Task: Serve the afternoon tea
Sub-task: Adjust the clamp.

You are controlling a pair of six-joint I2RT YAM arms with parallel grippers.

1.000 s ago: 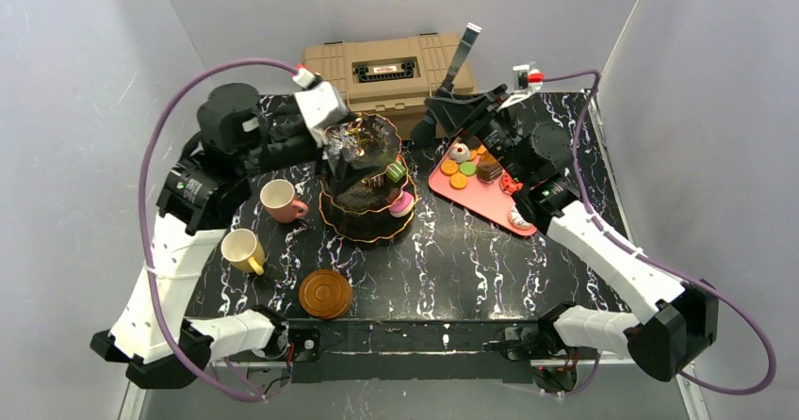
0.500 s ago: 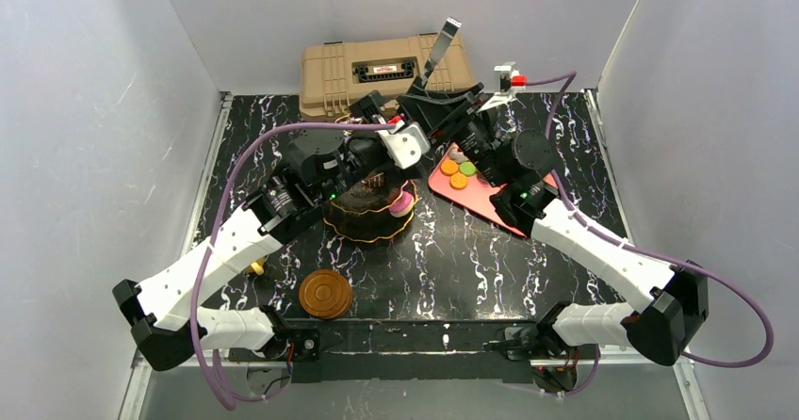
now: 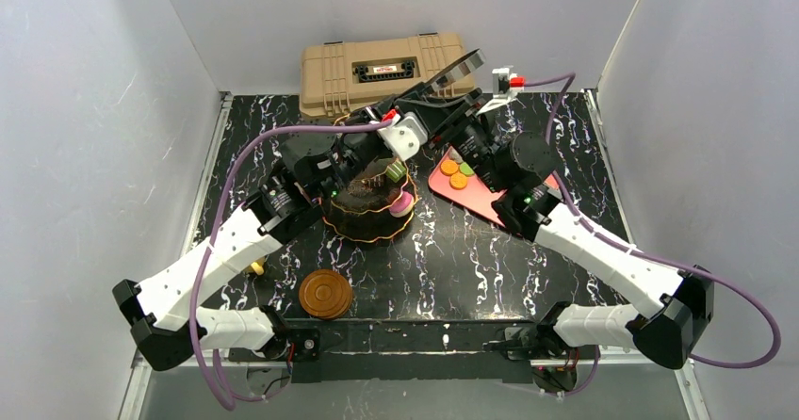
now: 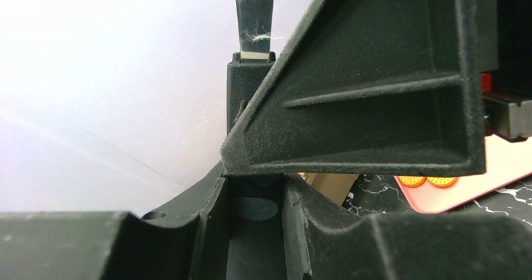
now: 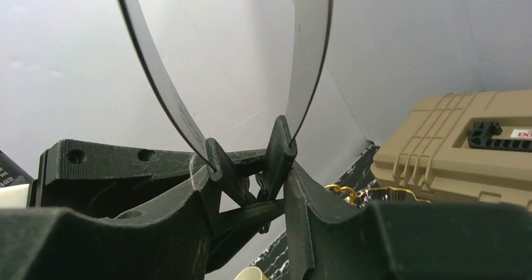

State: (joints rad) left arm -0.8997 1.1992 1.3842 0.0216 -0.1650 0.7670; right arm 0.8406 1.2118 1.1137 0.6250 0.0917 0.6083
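Observation:
The tongs' black ends are pinched in my right gripper, so my left gripper needs to hold those ends steady while my right gripper takes the tongs' metal blades (image 3: 458, 69).
The black three-tier stand (image 3: 367, 215) with gold rims sits mid-table, carrying a green pastry (image 3: 396, 169) and a pink one (image 3: 403, 203). Metal tongs (image 3: 454, 67) slant up over the toolbox; their blades (image 5: 307, 54) rise from black ends pinched in my right gripper (image 5: 251, 179). My left gripper (image 4: 254, 198) reaches over the stand and has closed in around a black end of the same tongs (image 4: 254, 16), right against the right gripper (image 3: 443, 107). A pink tray (image 3: 471, 194) holds biscuits and other pastries (image 3: 452, 169). A brown saucer (image 3: 325, 293) lies near the front. The pink cup is hidden.
A tan toolbox (image 3: 377, 62) stands at the back edge, just behind the tongs. My left arm crosses the table's left half and covers most of a yellow cup (image 3: 255, 268). White walls close in on three sides.
My left arm swung from the stand's left side across it to the tongs, and its jaws narrowed from wide open. The tongs tipped from near upright to slanting right. The cups went under the arm.

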